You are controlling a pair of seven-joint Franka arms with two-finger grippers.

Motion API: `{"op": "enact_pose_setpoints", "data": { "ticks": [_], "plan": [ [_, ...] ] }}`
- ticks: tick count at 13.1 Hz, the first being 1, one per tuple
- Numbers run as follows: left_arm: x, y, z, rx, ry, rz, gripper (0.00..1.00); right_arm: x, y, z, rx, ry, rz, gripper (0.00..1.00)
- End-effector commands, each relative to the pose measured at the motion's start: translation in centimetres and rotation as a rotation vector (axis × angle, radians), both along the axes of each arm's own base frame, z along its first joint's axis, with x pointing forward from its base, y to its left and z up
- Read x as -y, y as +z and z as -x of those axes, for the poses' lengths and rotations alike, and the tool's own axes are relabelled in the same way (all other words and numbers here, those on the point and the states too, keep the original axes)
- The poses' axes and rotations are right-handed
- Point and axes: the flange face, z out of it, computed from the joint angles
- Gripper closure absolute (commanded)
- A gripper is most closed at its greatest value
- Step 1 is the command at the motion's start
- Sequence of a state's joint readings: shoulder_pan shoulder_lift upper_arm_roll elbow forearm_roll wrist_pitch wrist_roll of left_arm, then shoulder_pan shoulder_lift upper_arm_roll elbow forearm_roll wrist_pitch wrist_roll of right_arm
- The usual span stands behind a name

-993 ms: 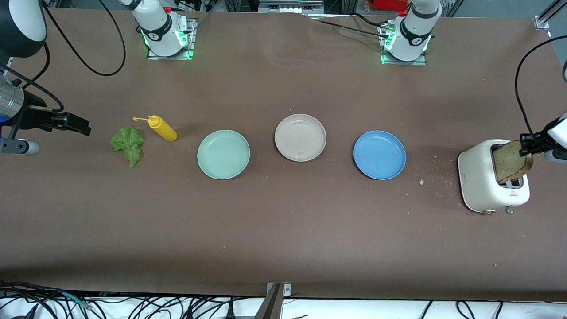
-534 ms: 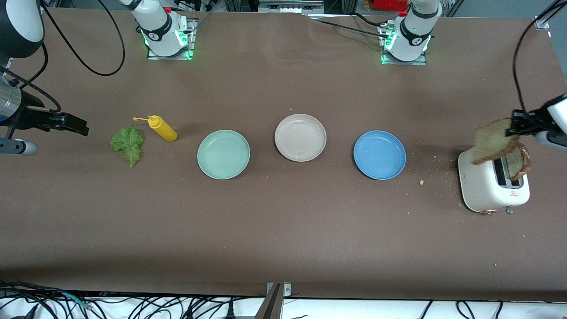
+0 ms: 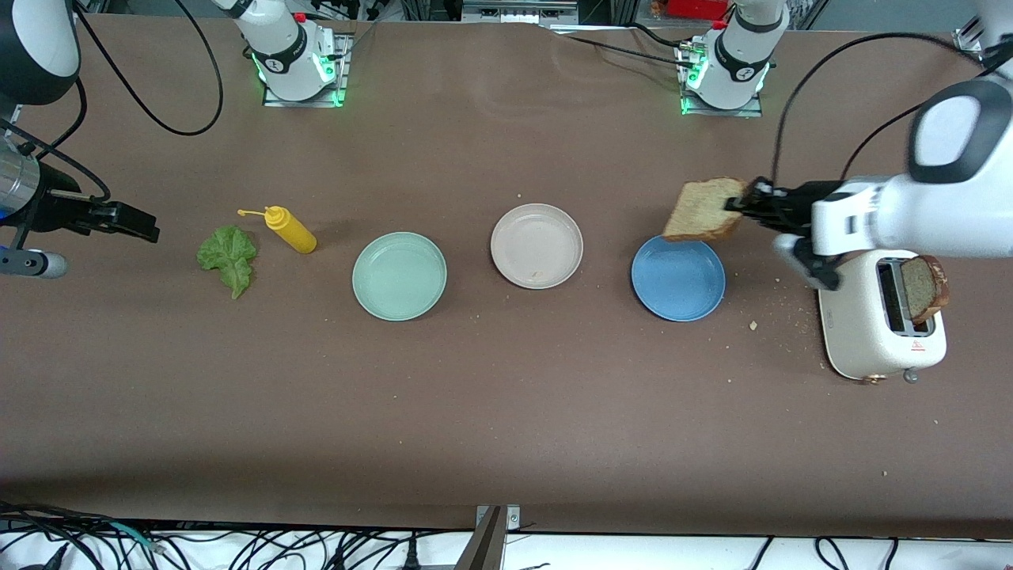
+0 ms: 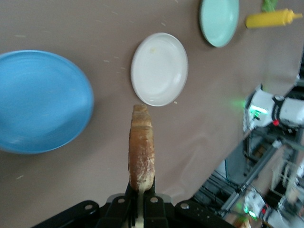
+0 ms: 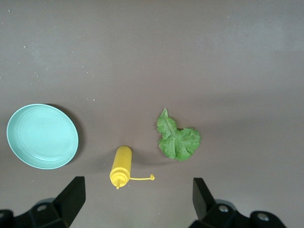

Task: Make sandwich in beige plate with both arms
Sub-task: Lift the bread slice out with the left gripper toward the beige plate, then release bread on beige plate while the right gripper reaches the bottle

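The tan bread slice, now held over the blue plate's rim, will be let go by my left gripper, flat on the middle of the bare beige plate (image 3: 536, 248) (image 4: 159, 70).
My left gripper (image 3: 740, 207) is shut on a tan bread slice (image 3: 703, 210) and holds it in the air on edge, over the blue plate's rim. In the left wrist view the bread slice (image 4: 141, 152) stands between the jaws of the left gripper (image 4: 141, 190), with the beige plate (image 4: 159, 69) past it. The beige plate (image 3: 536, 245) sits bare in the middle of the row. A second bread slice (image 3: 924, 286) stands in the toaster (image 3: 870, 332). The lettuce leaf (image 3: 228, 257) lies near my right gripper (image 3: 130, 223), which waits open above the table; the lettuce leaf (image 5: 178, 140) also shows below the right gripper (image 5: 137, 199).
A blue plate (image 3: 677, 277) and a mint-green plate (image 3: 399, 275) flank the beige one. A yellow squeeze bottle (image 3: 290, 229) lies beside the lettuce. Crumbs dot the brown table between the blue plate and the toaster.
The left gripper has pulled the bread slice up out of the toaster and carried it toward the plates, to above the blue plate's rim. The right arm has stayed still.
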State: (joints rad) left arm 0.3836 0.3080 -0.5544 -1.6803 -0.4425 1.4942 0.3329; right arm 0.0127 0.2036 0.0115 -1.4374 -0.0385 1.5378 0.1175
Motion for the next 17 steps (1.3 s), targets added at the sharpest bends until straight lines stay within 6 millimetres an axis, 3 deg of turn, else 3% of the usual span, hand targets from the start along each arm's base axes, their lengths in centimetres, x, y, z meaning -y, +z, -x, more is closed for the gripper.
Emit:
{"op": "enact_pose_setpoints", "data": {
  "ticks": [1, 4, 7, 8, 10, 12, 13, 17],
  "plan": [
    [6.2, -3.8, -0.4, -0.088, -0.024, 0.125, 1.00, 0.3, 0.2, 0.3, -0.002, -0.001, 0.015, 0.00],
    [13.4, -9.0, 0.4, -0.159, -0.037, 0.222, 1.00, 0.8, 0.3, 0.3, 0.000, -0.001, 0.008, 0.00],
    [20.1, -16.7, 1.2, -0.106, 0.009, 0.248, 1.00, 0.8, -0.9, 0.4, -0.026, 0.033, -0.007, 0.00],
    [21.5, -18.8, 1.4, -0.084, 0.020, 0.265, 1.00, 0.8, -0.9, 0.5, -0.029, 0.063, -0.012, 0.00],
    [22.1, -21.3, 1.6, -0.057, 0.012, 0.305, 1.00, 1.0, -1.6, 0.5, -0.044, 0.113, -0.020, 0.00],
    [21.7, -25.2, 1.9, -0.036, -0.016, 0.363, 1.00, 1.1, -2.6, 0.7, -0.063, 0.164, -0.052, 0.00],
    [21.4, -26.2, 2.1, -0.025, -0.032, 0.381, 1.00, 1.5, -3.2, 0.9, -0.070, 0.214, -0.087, 0.00],
    [19.5, -27.3, 1.5, -0.004, -0.036, 0.385, 0.99, 4.3, -4.8, 1.9, -0.059, 0.428, -0.268, 0.00]
  ]
}}
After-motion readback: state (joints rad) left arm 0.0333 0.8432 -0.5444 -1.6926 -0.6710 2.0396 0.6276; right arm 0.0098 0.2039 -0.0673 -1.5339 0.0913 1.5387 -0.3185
